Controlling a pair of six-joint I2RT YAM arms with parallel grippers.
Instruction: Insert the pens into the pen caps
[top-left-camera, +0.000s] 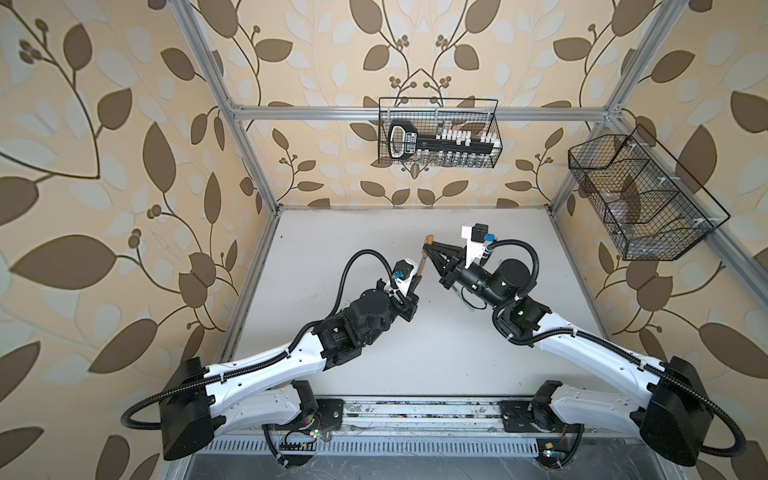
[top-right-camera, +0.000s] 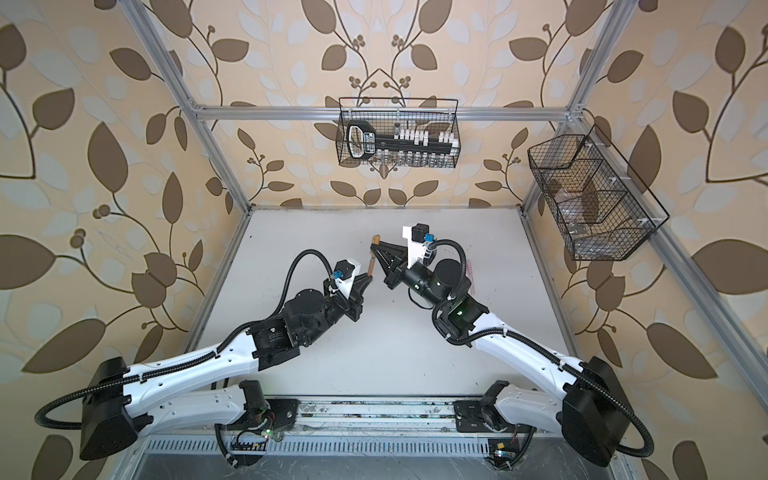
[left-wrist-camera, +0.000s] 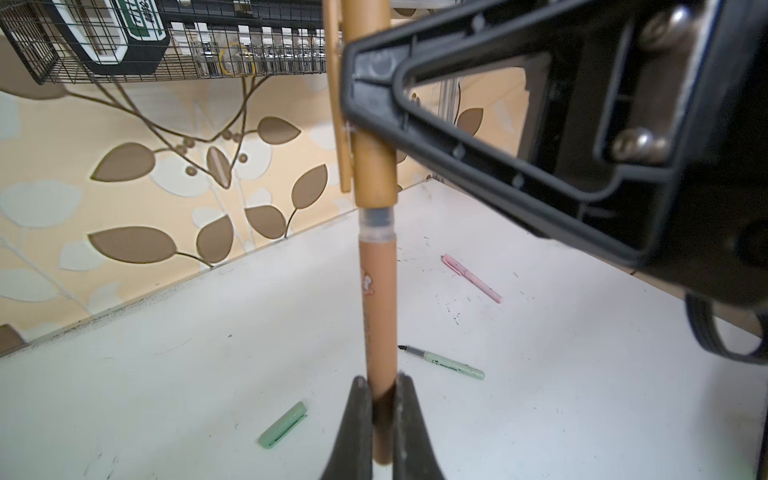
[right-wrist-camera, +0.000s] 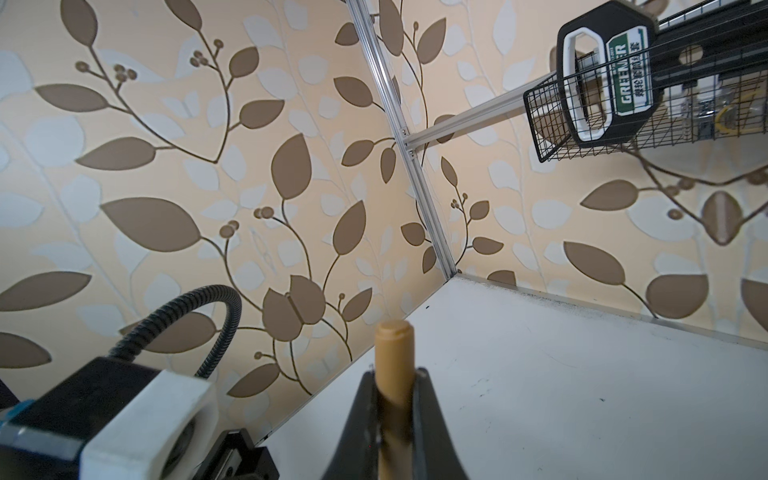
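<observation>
A grey collar shows below the cap's opening, so my right gripper needs to open and take the cap lower (left-wrist-camera: 375, 180) before my left gripper retakes the pen's end.
My left gripper (left-wrist-camera: 382, 399) is shut on the lower end of a tan-brown pen (left-wrist-camera: 378, 299), held upright above the table. My right gripper (right-wrist-camera: 394, 390) is shut on the tan-brown cap (right-wrist-camera: 392, 357). In the left wrist view the pen's tip sits inside the cap (left-wrist-camera: 372, 174), with a grey collar (left-wrist-camera: 376, 224) showing below the cap's mouth. In both top views the two grippers meet mid-table, the cap (top-left-camera: 428, 240) (top-right-camera: 375, 240) above the pen (top-left-camera: 420, 269) (top-right-camera: 370, 266). A pale green pen (left-wrist-camera: 442, 363) lies uncapped on the table and its green cap (left-wrist-camera: 283, 424) lies apart. The pink pen (left-wrist-camera: 471, 277) lies capped.
A black wire basket (top-left-camera: 438, 133) with a tool set hangs on the back wall. Another wire basket (top-left-camera: 640, 199) hangs on the right wall. Aluminium frame posts (top-left-camera: 249, 166) edge the white table (top-left-camera: 353, 249).
</observation>
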